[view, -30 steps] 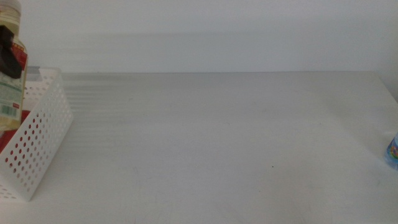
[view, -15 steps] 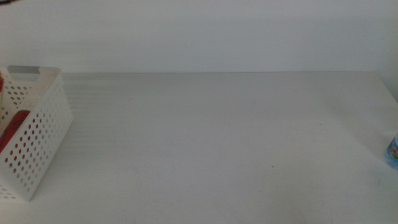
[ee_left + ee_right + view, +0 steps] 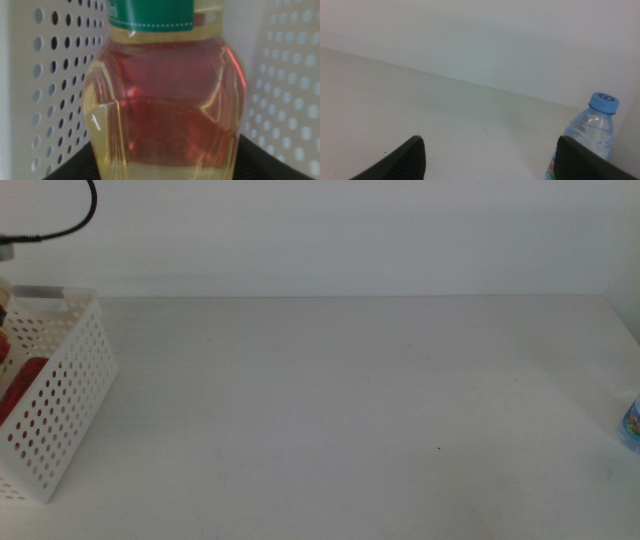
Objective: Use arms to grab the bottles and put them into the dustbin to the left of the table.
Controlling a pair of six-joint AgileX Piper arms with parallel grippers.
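Note:
Next, I release the yellow bottle with my left gripper between the red can and the dustbin's table-side [image 3: 38,390].
The left wrist view is filled by the clear bottle of yellow liquid [image 3: 165,95] with its green label, upright between the dark jaws of my left gripper [image 3: 167,155], which is shut on it. Perforated white walls of the basket [image 3: 55,75] surround it, and red shows through the liquid. In the middle view the basket [image 3: 60,395] stands at the table's left edge with the red can [image 3: 22,385] visible through its holes. My right gripper [image 3: 490,150] is open above the table, the blue-capped water bottle [image 3: 587,137] just beyond one jaw. That water bottle [image 3: 632,423] stands at the table's right edge.
A black cable [image 3: 70,220] of the left arm loops above the basket at the top left of the middle view. The white table [image 3: 350,400] stretches between basket and water bottle, with a white wall behind it.
The yellow bottle and left gripper, one second ago held above the basket, have come down into it and are still partly in sight at the left edge of the middle view. The arm's black cable has come into view at top left.

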